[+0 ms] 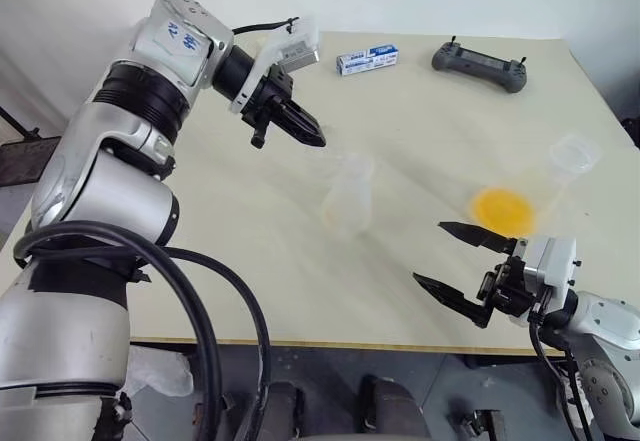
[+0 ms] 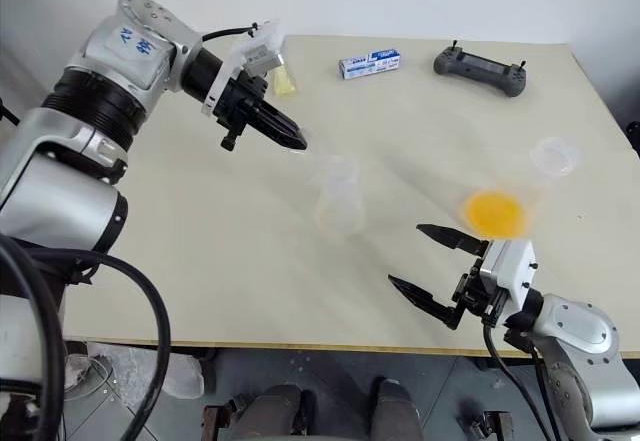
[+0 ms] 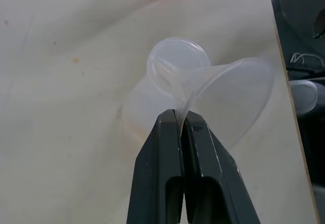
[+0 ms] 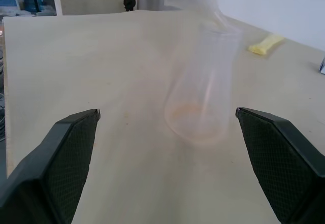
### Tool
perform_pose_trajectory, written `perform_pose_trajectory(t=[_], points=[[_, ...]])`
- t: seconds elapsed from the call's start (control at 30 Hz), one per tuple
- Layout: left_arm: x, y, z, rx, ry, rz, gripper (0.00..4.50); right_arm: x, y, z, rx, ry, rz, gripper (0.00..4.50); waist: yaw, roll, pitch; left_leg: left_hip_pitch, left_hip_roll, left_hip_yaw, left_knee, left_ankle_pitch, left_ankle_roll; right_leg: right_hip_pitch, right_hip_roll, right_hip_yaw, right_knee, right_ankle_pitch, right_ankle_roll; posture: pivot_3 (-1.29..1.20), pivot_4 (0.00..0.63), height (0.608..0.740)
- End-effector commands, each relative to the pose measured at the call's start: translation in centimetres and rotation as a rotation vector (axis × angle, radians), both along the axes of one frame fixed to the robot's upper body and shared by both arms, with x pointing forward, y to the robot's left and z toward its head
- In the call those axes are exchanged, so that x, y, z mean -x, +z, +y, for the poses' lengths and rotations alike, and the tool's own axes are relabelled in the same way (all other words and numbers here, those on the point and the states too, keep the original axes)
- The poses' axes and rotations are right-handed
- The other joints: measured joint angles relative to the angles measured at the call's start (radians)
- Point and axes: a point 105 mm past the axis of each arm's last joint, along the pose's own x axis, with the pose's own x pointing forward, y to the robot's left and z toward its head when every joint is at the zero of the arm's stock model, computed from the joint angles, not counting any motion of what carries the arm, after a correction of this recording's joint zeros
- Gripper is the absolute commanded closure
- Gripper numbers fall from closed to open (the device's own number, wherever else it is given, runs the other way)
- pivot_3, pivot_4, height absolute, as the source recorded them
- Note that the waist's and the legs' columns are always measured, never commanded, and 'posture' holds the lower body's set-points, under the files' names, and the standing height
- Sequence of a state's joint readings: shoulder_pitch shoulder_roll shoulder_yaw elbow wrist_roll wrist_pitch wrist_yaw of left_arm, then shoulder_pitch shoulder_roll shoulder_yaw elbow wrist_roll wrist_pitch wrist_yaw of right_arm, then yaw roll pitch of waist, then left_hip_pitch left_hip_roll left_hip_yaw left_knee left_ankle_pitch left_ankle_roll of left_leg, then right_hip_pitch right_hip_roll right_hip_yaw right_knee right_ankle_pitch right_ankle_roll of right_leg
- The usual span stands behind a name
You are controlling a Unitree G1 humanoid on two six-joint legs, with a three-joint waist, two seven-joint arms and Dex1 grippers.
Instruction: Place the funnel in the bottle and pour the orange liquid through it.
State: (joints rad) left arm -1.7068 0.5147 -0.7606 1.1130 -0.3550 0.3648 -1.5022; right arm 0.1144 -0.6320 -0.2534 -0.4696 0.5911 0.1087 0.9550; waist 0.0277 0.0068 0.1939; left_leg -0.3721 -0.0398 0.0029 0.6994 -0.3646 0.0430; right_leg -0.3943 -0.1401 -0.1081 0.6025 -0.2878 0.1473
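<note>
The robot's left gripper needs to let go of the clear funnel in the opening of the clear conical bottle (image 1: 356,154) (image 3: 178,63), in the middle of the table.
My left gripper (image 3: 180,116) is shut on the rim of the clear funnel (image 3: 233,92). It holds the funnel tilted just over the mouth of the clear conical bottle (image 1: 350,199). I cannot tell whether the stem is inside the neck. The bottle stands upright mid-table with a faint orange trace at its base (image 4: 185,109). The orange liquid (image 1: 500,208) pools in the bottom of a tall clear cup (image 1: 573,153) to the right. My right gripper (image 1: 428,253) is open and level near the table's front edge, in front of that cup, facing the bottle (image 4: 203,92).
A blue-and-white box (image 1: 367,59) and a grey remote controller (image 1: 480,66) lie at the far side of the table. A pale yellow packet (image 2: 284,81) lies behind my left wrist. The table's front edge (image 1: 330,344) runs just below my right gripper.
</note>
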Motion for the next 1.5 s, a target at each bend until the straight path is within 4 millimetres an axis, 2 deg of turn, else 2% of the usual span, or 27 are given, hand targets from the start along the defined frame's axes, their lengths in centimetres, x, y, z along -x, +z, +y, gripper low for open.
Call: perform_pose_trajectory(t=[0.03,0.4,0.57,1.13,1.23,1.5], points=[[1.6,1.8,-1.0,-0.012,-0.114,0.021,4.45,0.2,0.6,0.2,0.0,0.017,-0.037,0.0,0.0,0.0,0.0,0.0,0.0,0.0,0.0,0.0,0.0,0.0,0.0,0.0,0.0,0.0,0.0,0.0,0.15,0.74],[1.5,1.1,-2.5,-0.101,-0.082,0.056,4.45,0.3,0.2,0.4,-0.006,0.014,-0.032,0.0,0.001,-0.001,0.0,0.0,0.0,0.0,0.0,0.0,0.0,0.0,0.0,0.0,0.0,0.0,0.0,0.0,0.15,0.74],[1.8,1.7,-3.2,-0.072,-0.064,0.088,4.45,0.5,0.0,0.3,-0.01,0.007,-0.031,0.0,0.0,-0.001,0.0,0.0,0.0,0.001,0.0,0.0,0.001,0.0,0.0,0.0,0.0,0.0,0.0,0.0,0.15,0.74],[1.7,0.9,-3.5,-0.152,-0.007,0.121,4.45,0.7,-0.4,0.6,-0.017,-0.014,-0.039,0.0,0.002,-0.001,0.0,0.0,0.0,0.001,0.001,0.0,0.001,0.0,0.0,0.001,0.002,0.0,0.0,0.0,0.15,0.74],[1.8,0.9,-3.9,-0.151,-0.003,0.131,3.89,0.8,-0.5,0.6,-0.017,-0.017,-0.041,0.0,0.003,-0.001,0.0,0.0,0.0,0.001,0.002,0.0,0.001,0.0,0.0,0.001,0.002,0.0,0.0,0.0,0.15,0.74],[2.2,2.5,-4.5,-0.052,-0.007,0.145,1.41,0.8,-0.4,0.4,-0.012,-0.024,-0.046,0.0,-0.003,-0.001,0.001,0.0,0.0,0.001,0.001,0.0,0.001,-0.001,0.0,0.001,0.003,0.0,0.0,0.0,0.15,0.74]])
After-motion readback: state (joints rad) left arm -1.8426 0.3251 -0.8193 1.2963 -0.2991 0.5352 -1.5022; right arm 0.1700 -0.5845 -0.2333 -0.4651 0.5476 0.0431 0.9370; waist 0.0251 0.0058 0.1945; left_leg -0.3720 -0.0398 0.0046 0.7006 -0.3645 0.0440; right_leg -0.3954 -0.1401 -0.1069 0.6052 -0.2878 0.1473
